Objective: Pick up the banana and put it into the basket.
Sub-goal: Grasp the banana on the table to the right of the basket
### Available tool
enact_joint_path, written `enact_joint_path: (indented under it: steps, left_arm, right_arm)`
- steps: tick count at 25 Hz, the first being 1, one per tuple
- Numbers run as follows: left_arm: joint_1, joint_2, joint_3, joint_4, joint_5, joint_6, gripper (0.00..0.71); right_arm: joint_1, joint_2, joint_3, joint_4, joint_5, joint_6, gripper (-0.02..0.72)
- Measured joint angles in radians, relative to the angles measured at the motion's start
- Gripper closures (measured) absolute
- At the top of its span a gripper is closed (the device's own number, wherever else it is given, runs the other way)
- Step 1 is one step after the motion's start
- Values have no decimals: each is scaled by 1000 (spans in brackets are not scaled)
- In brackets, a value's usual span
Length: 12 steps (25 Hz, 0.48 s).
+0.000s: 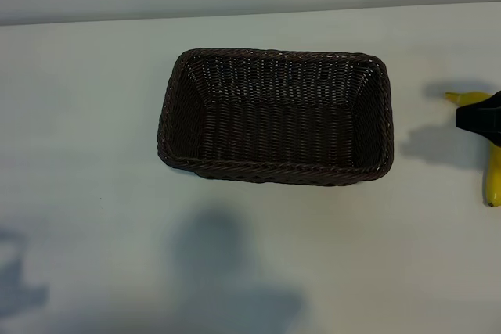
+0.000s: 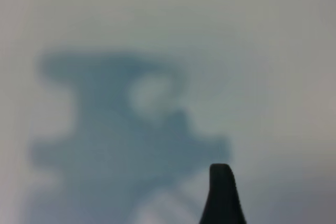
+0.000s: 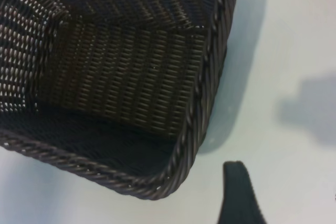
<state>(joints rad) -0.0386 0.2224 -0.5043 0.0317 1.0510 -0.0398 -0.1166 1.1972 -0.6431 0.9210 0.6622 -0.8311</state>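
The robot's right gripper will next close on the middle (image 1: 495,149) of the yellow banana, between the banana's stem and its other end.
The dark-brown woven basket (image 1: 274,115) stands in the middle of the white table with nothing in it. The yellow banana (image 1: 494,179) lies at the far right edge of the exterior view, stem tip pointing left, toward the basket. The black tip of my right gripper (image 1: 479,118) hangs over the banana's upper part, open; in the right wrist view a corner of the basket (image 3: 173,177) and one dark fingertip (image 3: 237,187) show, and no banana. My left gripper is outside the exterior view; its wrist view shows one fingertip (image 2: 221,195) over bare table, open.
The table's far edge (image 1: 250,13) runs behind the basket. Arm shadows fall on the tabletop in front of the basket (image 1: 219,271) and at the near left corner (image 1: 16,291). White tabletop surrounds the basket.
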Motion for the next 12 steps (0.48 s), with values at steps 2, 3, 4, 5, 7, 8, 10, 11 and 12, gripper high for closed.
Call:
enact_joint_path:
  steps: [2, 3, 4, 5, 7, 8, 10, 11, 12]
  left_arm:
    - [0, -69, 0, 0, 0, 0, 167]
    - [0, -105, 1, 0, 0, 0, 167]
    - [0, -142, 1, 0, 0, 0, 167]
    - [0, -172, 1, 0, 0, 0, 167]
    - [0, -223, 1, 0, 1, 0, 167]
    - [0, -229, 1, 0, 1, -1, 167]
    - [0, -229, 3, -2, 1, -1, 167]
    - [0, -229, 4, -2, 1, -1, 167]
    - [0, -229, 4, -2, 1, -1, 167]
  right_arm:
    - [0, 0, 0, 0, -15, 0, 249]
    - [0, 0, 0, -3, -27, 0, 242]
    - [0, 0, -6, -10, -35, 0, 229]
    - [0, 0, -14, -22, -37, 5, 214]
    - [0, 0, -41, -64, -41, 29, 183]
    - [0, 2, -65, -103, -41, 57, 164]
    - [0, 17, -111, -188, -41, 138, 147]
    - [0, 30, -136, -236, -39, 179, 141]
    - [0, 52, -172, -308, -29, 234, 138]
